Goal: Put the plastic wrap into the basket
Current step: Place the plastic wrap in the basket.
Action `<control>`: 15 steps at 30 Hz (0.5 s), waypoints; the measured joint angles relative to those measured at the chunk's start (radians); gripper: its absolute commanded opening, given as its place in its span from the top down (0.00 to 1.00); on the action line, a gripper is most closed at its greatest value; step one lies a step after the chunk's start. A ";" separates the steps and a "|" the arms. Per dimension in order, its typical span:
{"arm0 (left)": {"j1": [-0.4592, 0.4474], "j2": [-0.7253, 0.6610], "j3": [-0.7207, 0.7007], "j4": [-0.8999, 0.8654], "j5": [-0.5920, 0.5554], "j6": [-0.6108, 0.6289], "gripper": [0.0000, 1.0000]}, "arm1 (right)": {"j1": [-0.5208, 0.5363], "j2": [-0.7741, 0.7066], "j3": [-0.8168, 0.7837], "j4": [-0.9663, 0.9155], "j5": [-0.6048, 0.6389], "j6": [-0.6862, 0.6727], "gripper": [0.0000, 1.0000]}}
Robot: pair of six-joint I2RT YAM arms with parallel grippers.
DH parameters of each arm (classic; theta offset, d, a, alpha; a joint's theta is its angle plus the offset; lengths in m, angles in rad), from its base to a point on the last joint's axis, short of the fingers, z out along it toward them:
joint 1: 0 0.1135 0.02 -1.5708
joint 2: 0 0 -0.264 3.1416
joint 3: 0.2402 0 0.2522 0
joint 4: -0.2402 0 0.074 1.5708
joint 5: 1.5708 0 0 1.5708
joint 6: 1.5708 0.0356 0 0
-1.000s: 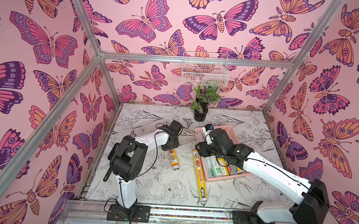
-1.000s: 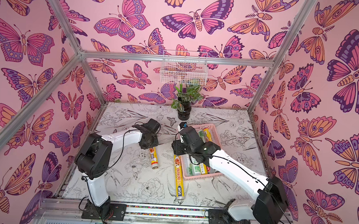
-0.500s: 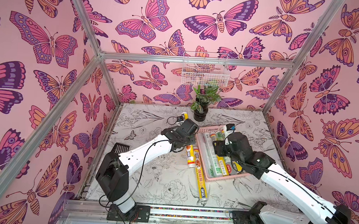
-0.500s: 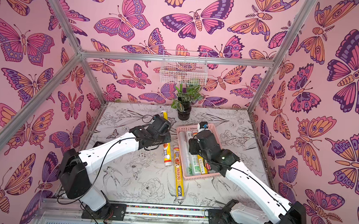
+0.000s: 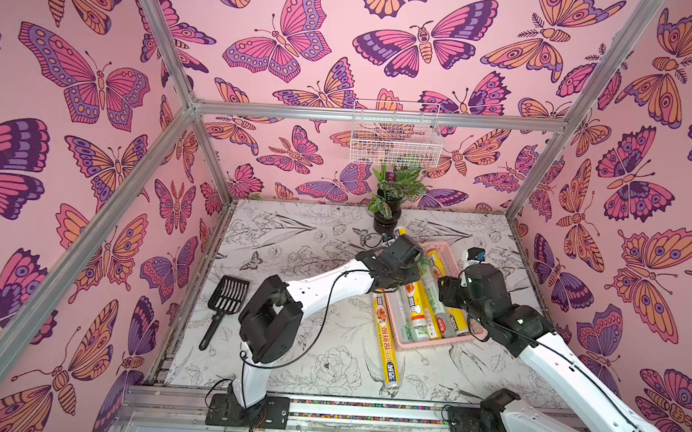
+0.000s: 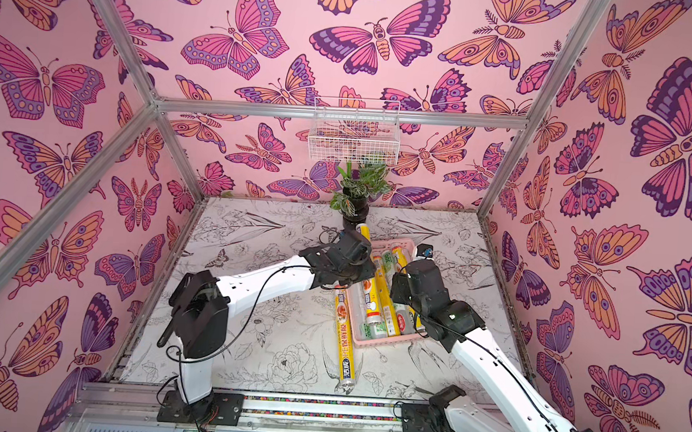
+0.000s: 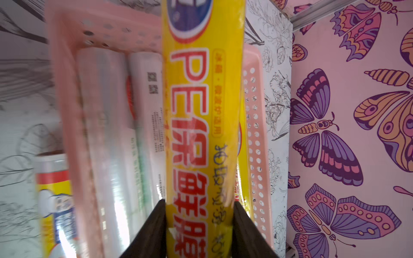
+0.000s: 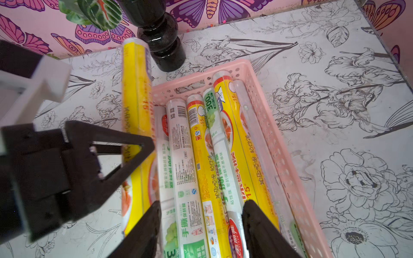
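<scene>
My left gripper needs to drop the yellow plastic wrap roll between the yellow rolls lying in the pink basket (image 5: pixel 434 295).
My left gripper (image 7: pixel 199 205) is shut on a yellow plastic wrap roll (image 7: pixel 201 107) with red lettering. It holds the roll in the air lengthwise over the left side of the pink basket (image 7: pixel 64 89). In both top views the held roll's far end (image 5: pixel 400 232) (image 6: pixel 362 229) sticks out past the left gripper (image 5: pixel 406 256). Several yellow and silvery-white rolls (image 8: pixel 201 145) lie side by side in the basket (image 8: pixel 268 125). My right gripper (image 8: pixel 202 203) hangs open just above them, holding nothing. Another yellow roll (image 5: pixel 387 349) lies on the table along the basket's left side.
A black slotted scoop (image 5: pixel 226 300) lies at the table's left. A potted plant (image 5: pixel 390 212) in a black pot stands just behind the basket, close to the held roll's far end. A white wire basket (image 5: pixel 395 137) hangs on the back wall.
The left arm has lifted a yellow roll from the table and carried it right, over the basket's left side. The right gripper has drawn back to the basket's right side.
</scene>
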 measured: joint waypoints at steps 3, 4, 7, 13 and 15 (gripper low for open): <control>-0.013 0.066 0.039 0.029 0.042 -0.035 0.72 | -0.005 0.001 -0.009 -0.005 -0.001 0.000 0.38; -0.015 0.085 0.051 0.032 0.050 -0.042 0.72 | -0.005 0.001 -0.012 -0.006 0.000 0.000 0.38; -0.021 0.134 0.081 0.046 0.066 -0.059 0.72 | -0.006 0.002 -0.019 -0.008 -0.001 0.000 0.38; -0.025 0.188 0.129 0.050 0.069 -0.083 0.70 | -0.010 0.006 -0.040 -0.008 -0.004 0.004 0.38; -0.025 0.203 0.147 0.053 0.072 -0.091 0.69 | -0.010 0.008 -0.047 -0.008 -0.004 0.006 0.38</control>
